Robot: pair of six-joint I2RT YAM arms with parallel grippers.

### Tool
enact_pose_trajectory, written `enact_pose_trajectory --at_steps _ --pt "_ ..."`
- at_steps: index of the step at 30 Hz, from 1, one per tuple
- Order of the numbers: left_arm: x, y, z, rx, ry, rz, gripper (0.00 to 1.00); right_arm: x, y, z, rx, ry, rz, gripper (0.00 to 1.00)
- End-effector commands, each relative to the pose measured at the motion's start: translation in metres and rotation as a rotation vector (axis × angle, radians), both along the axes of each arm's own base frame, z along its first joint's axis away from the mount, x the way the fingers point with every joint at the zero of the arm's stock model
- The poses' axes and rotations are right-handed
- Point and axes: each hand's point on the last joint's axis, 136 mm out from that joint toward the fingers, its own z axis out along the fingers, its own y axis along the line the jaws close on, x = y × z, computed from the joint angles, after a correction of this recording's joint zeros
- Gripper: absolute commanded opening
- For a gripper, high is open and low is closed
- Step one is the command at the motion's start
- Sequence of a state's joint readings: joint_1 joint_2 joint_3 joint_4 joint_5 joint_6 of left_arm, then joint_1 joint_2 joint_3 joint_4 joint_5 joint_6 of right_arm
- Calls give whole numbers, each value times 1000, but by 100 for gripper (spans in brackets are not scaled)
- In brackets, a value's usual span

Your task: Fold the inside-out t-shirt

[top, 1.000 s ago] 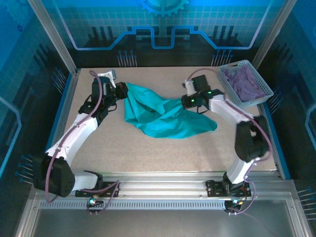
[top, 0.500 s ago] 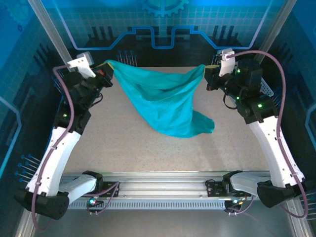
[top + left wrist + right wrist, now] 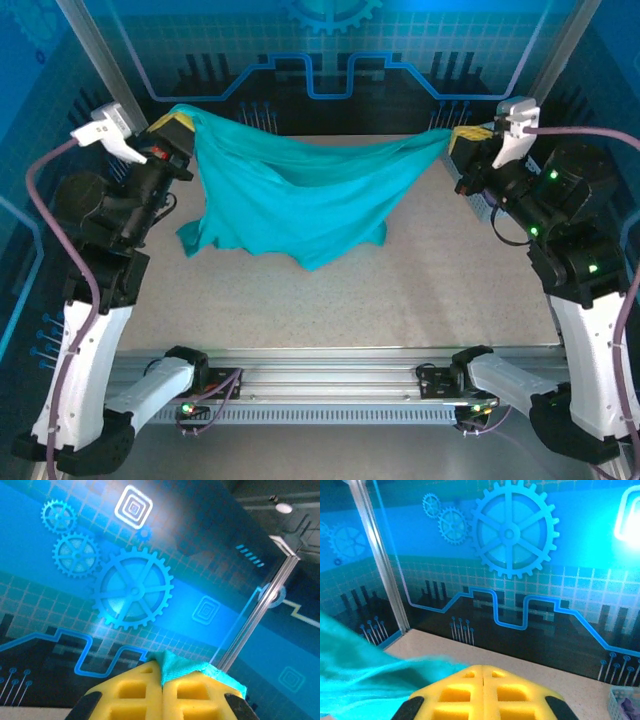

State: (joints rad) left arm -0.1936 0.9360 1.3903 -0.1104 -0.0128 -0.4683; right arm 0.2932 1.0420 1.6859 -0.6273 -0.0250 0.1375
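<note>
Next, my left gripper comes down and releases the corner of the t-shirt above the table (image 3: 298, 291), much lower than where it holds it now.
The teal-green inside-out t-shirt (image 3: 300, 205) hangs stretched in the air between my two raised arms, sagging in the middle above the table. My left gripper (image 3: 178, 124) holds its left end high at the back left; in the left wrist view the yellow pads (image 3: 135, 692) are shut on a teal fold of the t-shirt (image 3: 182, 667). My right gripper (image 3: 462, 137) holds the right end at the back right. In the right wrist view the right gripper (image 3: 484, 672) has its pads pressed together, with the t-shirt (image 3: 365, 677) trailing off to the left below them.
The speckled beige table (image 3: 430, 290) lies under the hanging cloth. A grey basket (image 3: 625, 705) with purple cloth stands at the back right, mostly hidden behind my right arm. Blue printed walls enclose the back and sides.
Both arms have risen and spread apart toward the back corners, lifting the t-shirt off the table and pulling it out wide between them.
</note>
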Motion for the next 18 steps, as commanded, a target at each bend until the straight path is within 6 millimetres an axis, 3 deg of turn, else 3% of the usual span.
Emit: enact_pose_trajectory --at_steps 1,3,6,10,12,15,18 --pt "56 3 -52 59 147 89 0 52 -1 -44 -49 119 -81 0" --pt "92 5 -67 92 192 138 0 85 1 -48 -41 131 -98 0" --pt "135 -1 -65 117 219 136 0 134 12 -40 -18 135 -87 0" --pt "159 -15 -38 117 174 83 0 179 31 -20 -4 117 -46 0" --pt "169 -17 -15 135 134 88 0 195 32 3 -1 80 -57 0" --pt "166 -20 41 146 50 75 0 183 29 67 37 -65 -52 0" --pt "134 -19 104 142 -73 64 0 150 17 113 81 -198 -71 0"
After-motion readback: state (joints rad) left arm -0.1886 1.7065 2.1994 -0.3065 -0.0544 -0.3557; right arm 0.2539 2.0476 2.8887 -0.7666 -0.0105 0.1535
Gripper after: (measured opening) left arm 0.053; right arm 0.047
